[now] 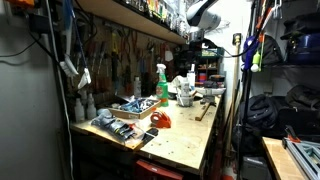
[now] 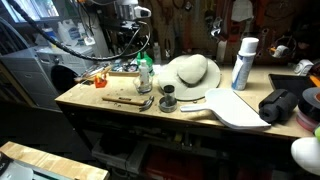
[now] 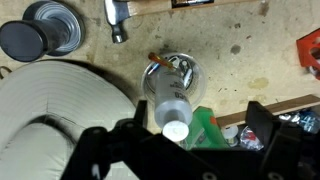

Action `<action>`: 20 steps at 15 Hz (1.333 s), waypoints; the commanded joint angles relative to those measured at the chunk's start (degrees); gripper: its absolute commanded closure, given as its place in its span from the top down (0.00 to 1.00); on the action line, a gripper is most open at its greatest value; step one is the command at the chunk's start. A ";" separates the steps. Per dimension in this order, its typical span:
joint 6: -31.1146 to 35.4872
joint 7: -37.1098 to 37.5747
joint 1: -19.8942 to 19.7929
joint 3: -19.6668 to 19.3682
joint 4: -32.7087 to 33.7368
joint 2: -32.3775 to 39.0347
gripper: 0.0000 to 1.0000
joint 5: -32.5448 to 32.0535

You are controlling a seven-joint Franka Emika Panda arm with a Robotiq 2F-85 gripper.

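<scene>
My gripper is to go down next to the clear bottle standing in the clear cup with pens and close around that bottle's top end point(image 1: 191, 75) point(image 3: 175, 128) by its white cap.
My gripper point(image 3: 198, 110) is open and empty, its two black fingers spread wide at the bottom of the wrist view. It hangs above the workbench in both exterior views point(image 1: 194, 42) point(image 2: 130, 35). Directly below it stands a clear bottle with a white cap point(image 3: 175, 122), with a green spray bottle point(image 3: 205, 130) point(image 1: 161, 85) point(image 2: 145, 72) beside it. Neither bottle is touched. A clear cup with pens in it point(image 3: 172, 72) holds the foot of the clear bottle.
A white brimmed hat point(image 3: 60, 115) point(image 2: 190, 72) sits next to the bottles. A hammer point(image 3: 118, 20) point(image 2: 128, 100), an open tin can point(image 3: 62, 25) point(image 2: 168, 101) and a black lid point(image 3: 25, 40) lie nearby. A white and blue spray can point(image 2: 243, 62) stands farther along. A shelf point(image 1: 130, 15) overhangs the bench.
</scene>
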 commanded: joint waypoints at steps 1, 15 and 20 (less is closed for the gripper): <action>6.23 3.34 -0.97 1.80 -1.39 3.06 1.00 1.63; 12.84 6.45 -3.17 4.82 -3.50 7.82 0.99 1.52; 16.52 7.11 -3.09 5.25 -4.67 8.02 0.86 1.65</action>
